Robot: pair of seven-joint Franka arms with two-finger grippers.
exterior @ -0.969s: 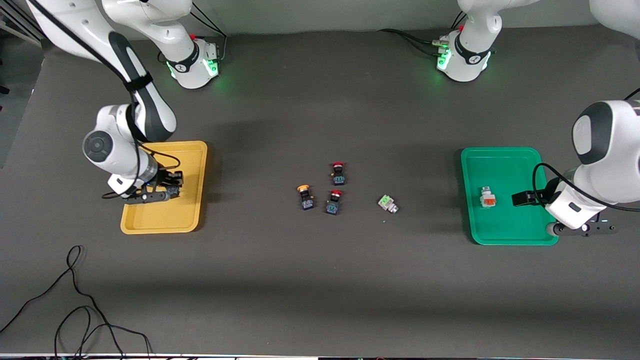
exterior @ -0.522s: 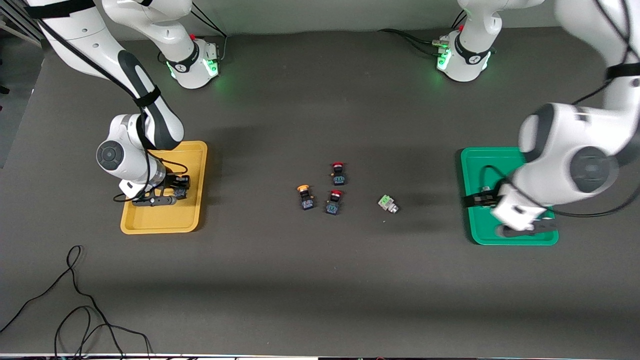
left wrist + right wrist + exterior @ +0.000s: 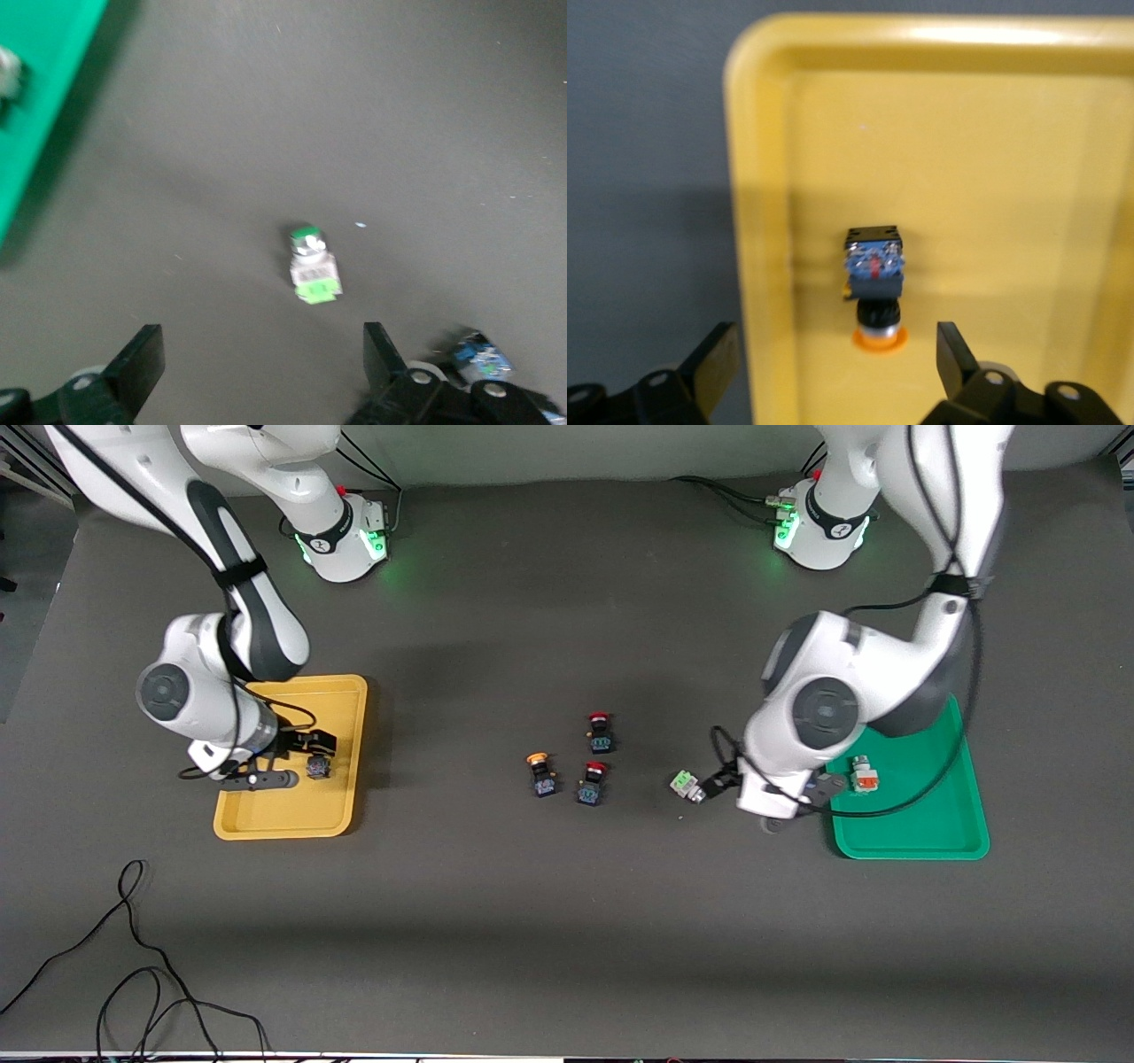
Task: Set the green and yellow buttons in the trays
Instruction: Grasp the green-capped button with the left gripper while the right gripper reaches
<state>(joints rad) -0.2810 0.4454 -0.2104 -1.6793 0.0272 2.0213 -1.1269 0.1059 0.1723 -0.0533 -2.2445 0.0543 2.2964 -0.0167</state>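
My left gripper needs to grab the pale green-faced button at its white middle section (image 3: 690, 788) (image 3: 314, 271), beside the button's bright green end.
A black button with a yellow-orange cap (image 3: 317, 766) (image 3: 873, 276) lies on its side in the yellow tray (image 3: 292, 819) (image 3: 992, 150). My right gripper (image 3: 292, 762) (image 3: 833, 367) hangs open just above it, holding nothing. A second yellow-capped button (image 3: 539, 772) stands mid-table. The pale button with a green face (image 3: 687, 784) (image 3: 312, 266) lies on the mat between the black buttons and the green tray (image 3: 912, 824) (image 3: 35, 97). My left gripper (image 3: 722, 788) (image 3: 261, 363) is open and empty beside it, on the green tray's side. A pale button with an orange-red face (image 3: 864, 775) rests in the green tray.
Two black buttons with red caps (image 3: 599, 731) (image 3: 592, 781) stand next to the yellow-capped one mid-table. Loose black cables (image 3: 133, 974) lie on the mat near the front camera, toward the right arm's end.
My right gripper has opened and let go of the yellow-capped button in the yellow tray. The left arm has swung from over the green tray to the green-faced button.
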